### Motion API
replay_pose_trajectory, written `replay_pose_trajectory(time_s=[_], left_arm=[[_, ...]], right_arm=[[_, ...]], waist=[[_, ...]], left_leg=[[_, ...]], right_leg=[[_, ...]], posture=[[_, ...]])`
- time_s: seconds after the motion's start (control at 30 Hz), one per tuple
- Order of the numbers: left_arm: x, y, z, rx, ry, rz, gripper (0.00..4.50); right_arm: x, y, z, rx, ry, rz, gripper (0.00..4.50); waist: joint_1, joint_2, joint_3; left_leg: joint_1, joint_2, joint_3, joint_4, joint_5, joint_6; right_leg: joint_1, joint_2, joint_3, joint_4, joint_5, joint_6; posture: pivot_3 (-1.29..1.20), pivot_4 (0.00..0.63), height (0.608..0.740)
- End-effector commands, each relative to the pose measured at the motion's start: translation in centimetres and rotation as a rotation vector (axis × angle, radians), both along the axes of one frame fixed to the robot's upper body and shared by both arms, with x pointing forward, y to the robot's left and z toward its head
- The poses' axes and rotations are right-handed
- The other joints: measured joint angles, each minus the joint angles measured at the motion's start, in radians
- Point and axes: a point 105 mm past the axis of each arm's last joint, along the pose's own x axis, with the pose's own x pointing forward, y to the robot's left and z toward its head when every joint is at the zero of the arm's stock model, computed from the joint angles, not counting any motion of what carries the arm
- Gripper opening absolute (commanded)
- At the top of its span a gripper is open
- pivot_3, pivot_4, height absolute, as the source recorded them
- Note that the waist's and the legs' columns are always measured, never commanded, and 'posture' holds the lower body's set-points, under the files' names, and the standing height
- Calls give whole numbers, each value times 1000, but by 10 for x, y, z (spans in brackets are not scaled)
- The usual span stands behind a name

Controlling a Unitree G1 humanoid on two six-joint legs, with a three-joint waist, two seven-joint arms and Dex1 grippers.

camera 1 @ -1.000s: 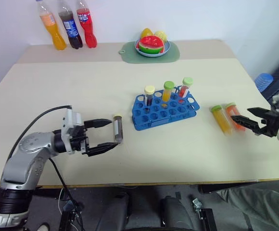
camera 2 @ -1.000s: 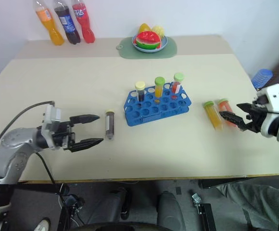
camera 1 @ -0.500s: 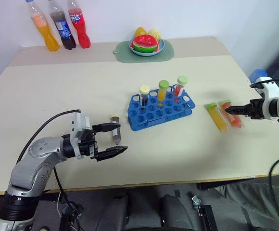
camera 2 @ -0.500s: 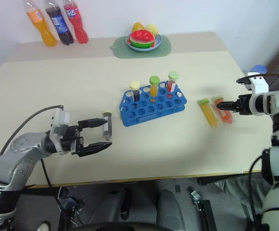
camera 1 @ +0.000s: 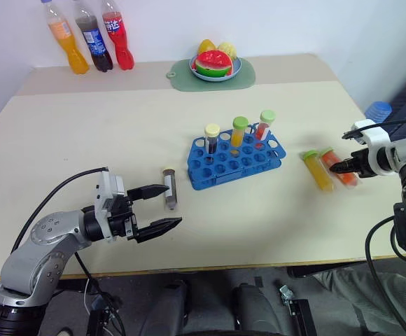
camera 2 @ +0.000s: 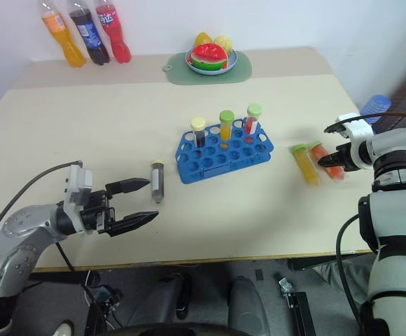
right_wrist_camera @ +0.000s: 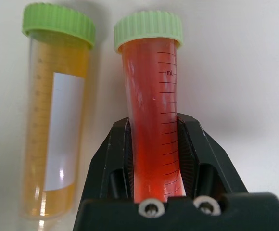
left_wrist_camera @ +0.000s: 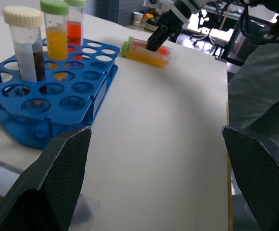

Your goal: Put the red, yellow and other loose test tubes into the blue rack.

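My right gripper will let go of the red tube in the blue rack's front corner hole (camera 1: 273, 155) nearest the yellow tube.
The blue rack (camera 1: 235, 159) stands mid-table with three capped tubes upright in its back row. To its right lie two loose green-capped tubes side by side, a yellow test tube (camera 1: 319, 171) and a red test tube (right_wrist_camera: 151, 110). My right gripper (right_wrist_camera: 154, 127) is shut on the red tube's lower body, one finger on each side, and the tube still rests on the table. A dark tube with a cream cap (camera 1: 169, 189) lies left of the rack. My left gripper (camera 1: 171, 204) hovers open just in front of it, holding nothing.
Three soda bottles (camera 1: 91, 43) stand at the back left corner. A plate of fruit (camera 1: 217, 66) sits on a green mat at the back centre. A blue-capped object (camera 1: 379, 110) stands off the table's right edge.
My right gripper reached forward and down to the red tube and closed on it. The left gripper stayed open and edged slightly to the right.
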Motion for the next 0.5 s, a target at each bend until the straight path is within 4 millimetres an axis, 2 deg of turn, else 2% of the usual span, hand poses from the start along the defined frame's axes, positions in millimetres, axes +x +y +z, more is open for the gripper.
replay_pose_trajectory(time_s=[0.03,0.1,0.17,0.23,0.4,0.5], left_arm=[[-3,-2,9,-20,-43,1,4500],[-2,-1,7,-23,-46,10,4500],[0,-1,6,-33,-45,16,4500],[2,-3,4,-35,-52,14,4500],[9,-6,4,-42,-64,-4,4500],[14,-6,7,-54,-69,-9,4500]], right_arm=[[6,-28,36,-190,-173,15,761],[18,-19,67,-84,-380,24,761],[22,-2,89,-14,-546,147,761],[15,34,99,87,-719,365,761],[-9,89,65,218,-907,456,761],[-12,112,56,318,-1001,372,761]], waist=[[3,2,1],[1,4,2],[-1,4,2],[-5,3,2],[1,3,2],[2,5,3]], left_leg=[[0,0,0,0,0,0],[0,-1,0,0,0,0],[0,0,0,-1,0,-1],[0,1,0,0,0,-1],[1,2,-1,1,1,-1],[1,1,-1,3,1,-1]], right_leg=[[0,0,0,0,0,0],[0,0,0,0,0,0],[0,0,0,0,0,0],[0,1,0,0,0,0],[2,3,0,3,0,0],[1,1,0,5,0,0]], posture=[[0,150,740],[0,150,740],[0,150,740],[0,150,740],[0,150,740],[0,150,740]])
